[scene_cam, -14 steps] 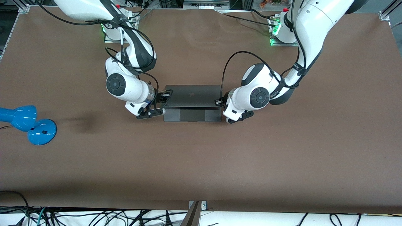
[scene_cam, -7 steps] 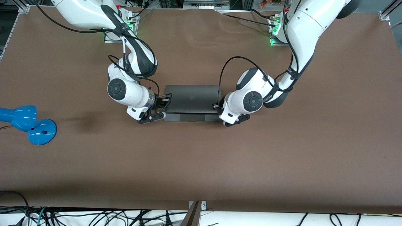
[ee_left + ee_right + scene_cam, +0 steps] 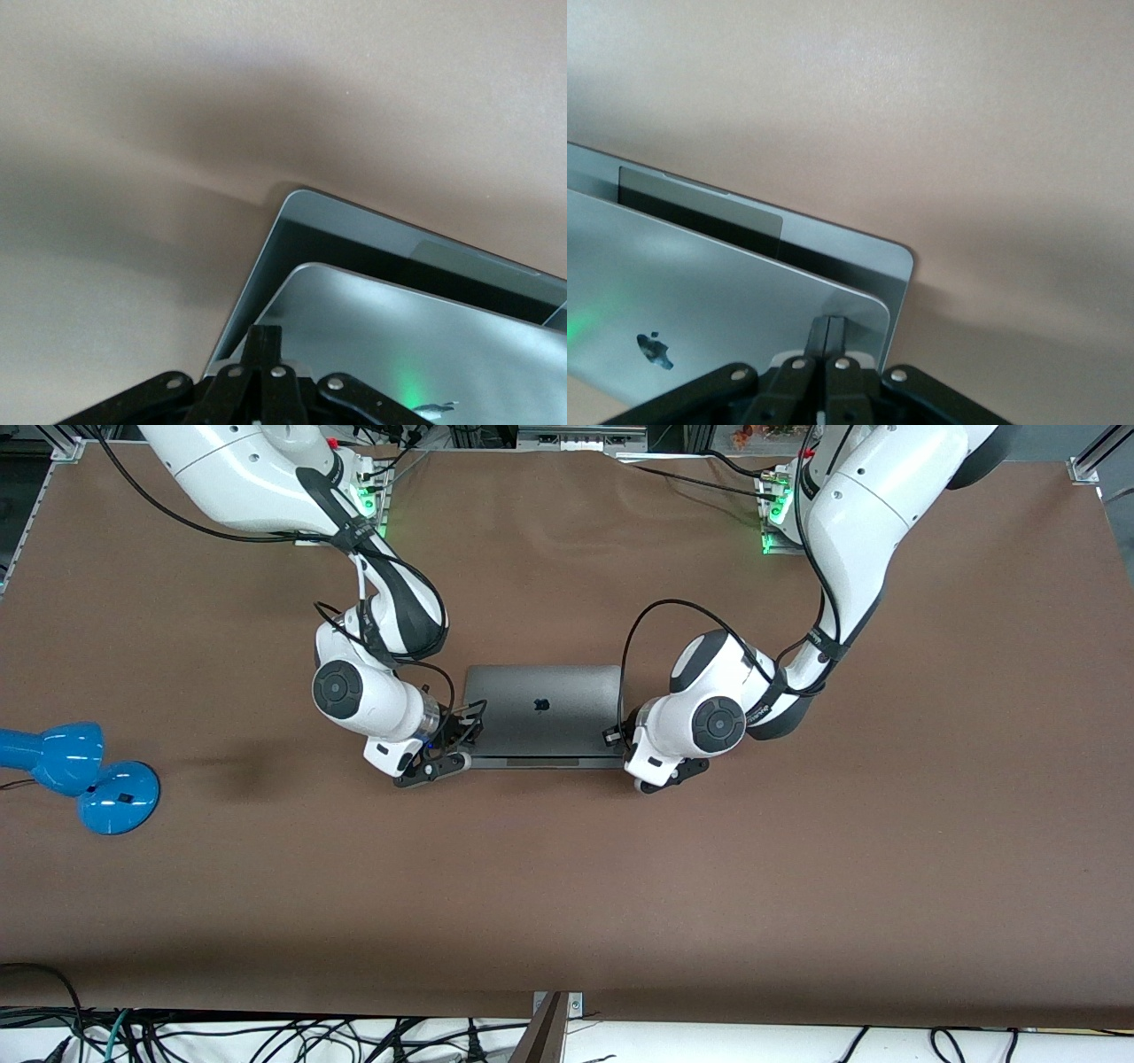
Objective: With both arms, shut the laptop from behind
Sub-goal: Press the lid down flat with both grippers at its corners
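The lid will lie flat on the space-grey laptop's base (image 3: 543, 716) after my left gripper releases it.
The space-grey laptop (image 3: 542, 710) lies mid-table with its lid (image 3: 540, 691), apple logo up, tilted low over the base; only a thin strip of the base (image 3: 542, 762) shows at the edge nearer the camera. My right gripper (image 3: 461, 733) is shut, its fingertips (image 3: 830, 329) pressed on the lid's corner (image 3: 859, 305) at the right arm's end. My left gripper (image 3: 617, 735) is shut, its fingertips (image 3: 264, 341) pressed on the lid's corner (image 3: 306, 283) at the left arm's end. A dark gap between lid and base shows in both wrist views.
A blue desk lamp (image 3: 80, 772) lies at the right arm's end of the brown table (image 3: 567, 903). The arm bases (image 3: 784, 509) with green lights stand along the table's edge farthest from the camera.
The lid has swung down toward the base, so the trackpad strip has shrunk to a sliver. Both grippers have moved with the lid, down and toward the front camera.
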`<state>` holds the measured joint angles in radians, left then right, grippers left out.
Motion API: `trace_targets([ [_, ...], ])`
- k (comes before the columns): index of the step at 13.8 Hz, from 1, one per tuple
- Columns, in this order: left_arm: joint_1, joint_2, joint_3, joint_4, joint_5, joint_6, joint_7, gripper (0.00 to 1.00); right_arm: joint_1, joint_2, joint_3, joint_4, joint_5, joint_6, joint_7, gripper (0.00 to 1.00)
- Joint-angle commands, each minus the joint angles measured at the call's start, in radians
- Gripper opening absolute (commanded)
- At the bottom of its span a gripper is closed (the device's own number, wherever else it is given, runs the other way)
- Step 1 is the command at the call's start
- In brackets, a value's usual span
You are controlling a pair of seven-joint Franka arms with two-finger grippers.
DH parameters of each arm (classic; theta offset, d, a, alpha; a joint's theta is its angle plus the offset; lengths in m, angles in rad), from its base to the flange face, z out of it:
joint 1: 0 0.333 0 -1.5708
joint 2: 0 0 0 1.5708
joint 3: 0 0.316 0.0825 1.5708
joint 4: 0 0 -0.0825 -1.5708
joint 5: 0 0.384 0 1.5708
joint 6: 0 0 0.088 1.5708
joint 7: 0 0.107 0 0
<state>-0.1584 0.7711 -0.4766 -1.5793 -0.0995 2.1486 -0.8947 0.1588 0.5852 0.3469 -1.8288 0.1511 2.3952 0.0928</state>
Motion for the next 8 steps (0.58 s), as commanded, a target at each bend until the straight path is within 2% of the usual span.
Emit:
trace_targets([
  [1, -0.042, 0.025, 0.032, 0.039, 0.034, 0.010, -0.020, 0.00, 0.004, 0.033, -0.006, 0.019, -0.007, 0.041, -0.057, 0.03],
  [8, -0.073, 0.053, 0.065, 0.047, 0.034, 0.051, -0.018, 0.00, 0.013, 0.093, -0.012, 0.052, -0.024, 0.090, -0.073, 0.03],
])
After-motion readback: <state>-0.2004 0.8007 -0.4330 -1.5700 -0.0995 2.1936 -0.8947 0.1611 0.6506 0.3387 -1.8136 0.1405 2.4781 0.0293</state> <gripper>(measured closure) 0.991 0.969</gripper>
